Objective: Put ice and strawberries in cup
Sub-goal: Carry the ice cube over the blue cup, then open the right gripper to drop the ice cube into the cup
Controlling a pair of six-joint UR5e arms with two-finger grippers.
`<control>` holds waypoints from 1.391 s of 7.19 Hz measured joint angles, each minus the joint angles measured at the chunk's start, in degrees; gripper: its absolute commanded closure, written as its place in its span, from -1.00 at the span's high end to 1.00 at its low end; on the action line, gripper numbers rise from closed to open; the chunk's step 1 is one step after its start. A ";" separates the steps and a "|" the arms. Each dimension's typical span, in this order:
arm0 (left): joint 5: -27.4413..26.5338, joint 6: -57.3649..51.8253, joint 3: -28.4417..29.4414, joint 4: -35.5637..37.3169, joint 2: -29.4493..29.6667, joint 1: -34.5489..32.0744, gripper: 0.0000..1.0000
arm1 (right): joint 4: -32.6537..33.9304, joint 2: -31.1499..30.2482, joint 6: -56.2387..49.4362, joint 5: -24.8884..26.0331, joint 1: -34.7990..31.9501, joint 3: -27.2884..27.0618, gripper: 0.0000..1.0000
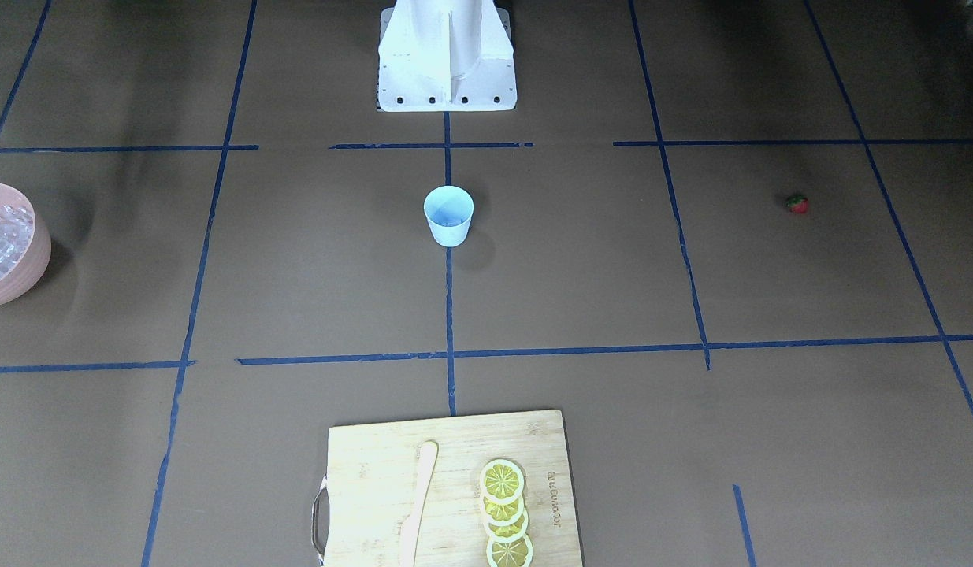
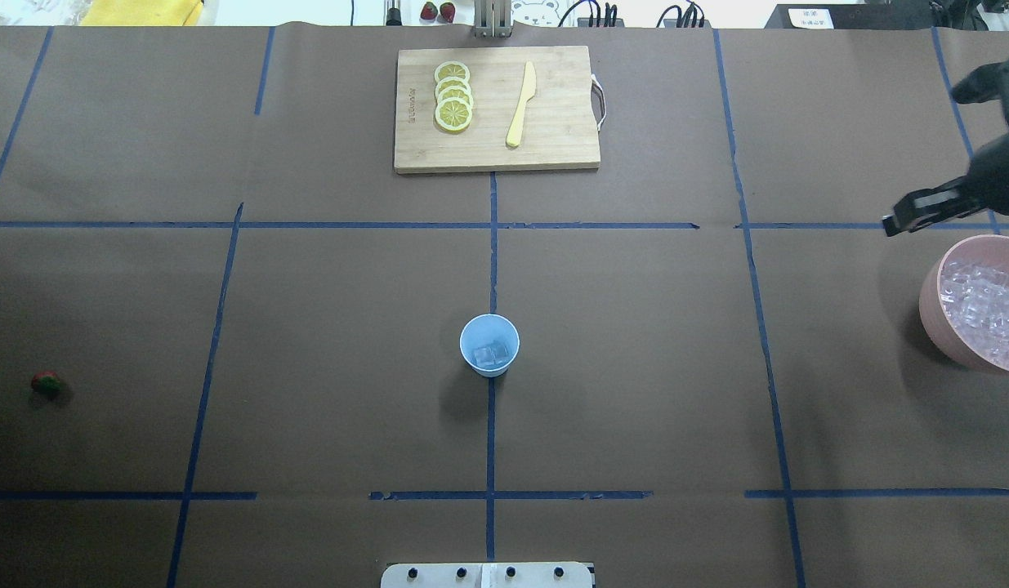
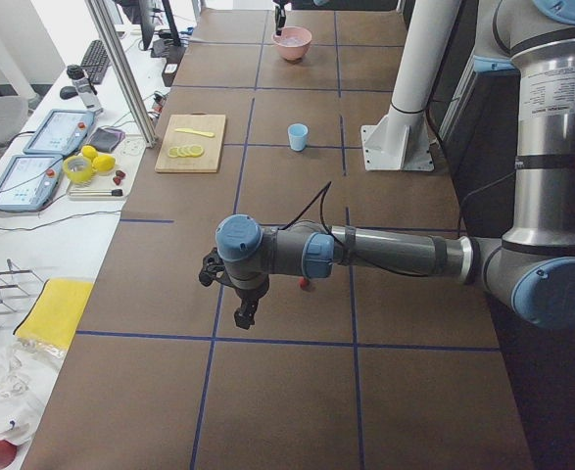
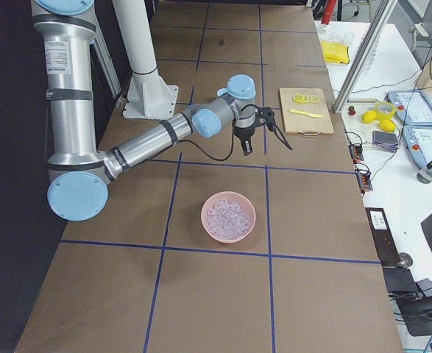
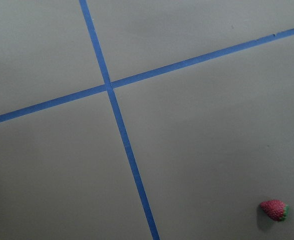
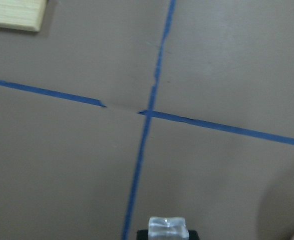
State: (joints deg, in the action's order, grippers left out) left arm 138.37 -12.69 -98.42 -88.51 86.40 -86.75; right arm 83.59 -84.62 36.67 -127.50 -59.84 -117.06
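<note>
The robot's right gripper should release its ice cube over the ice inside the light-blue cup (image 1: 447,208).
The light-blue cup (image 2: 489,345) stands upright at the table's middle with a couple of ice cubes (image 2: 492,354) in it; it also shows in the front view (image 1: 448,216). More ice (image 2: 982,302) is heaped in the pink bowl (image 2: 933,314) at the right. My right gripper (image 2: 900,222) hovers beyond the bowl, shut on an ice cube (image 6: 167,227). The strawberry (image 2: 46,383) lies on the table far left, and shows in the left wrist view (image 5: 274,210). My left gripper (image 3: 238,294) hangs above the table near it; I cannot tell if it is open or shut.
A wooden cutting board (image 2: 553,155) with lemon slices (image 2: 453,96) and a wooden knife (image 2: 521,104) lies at the table's far edge. Blue tape lines grid the brown table. The robot's white base (image 1: 447,71) stands behind the cup.
</note>
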 measured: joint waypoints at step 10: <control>0.00 -0.04 0.70 0.00 0.07 0.08 1.00 | 17.38 42.22 36.73 30.20 35.76 17.47 -0.99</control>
State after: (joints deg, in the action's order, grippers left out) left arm 138.37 -12.73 -97.72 -88.51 86.47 -86.67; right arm 100.97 -42.39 73.40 -97.30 -24.08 -99.60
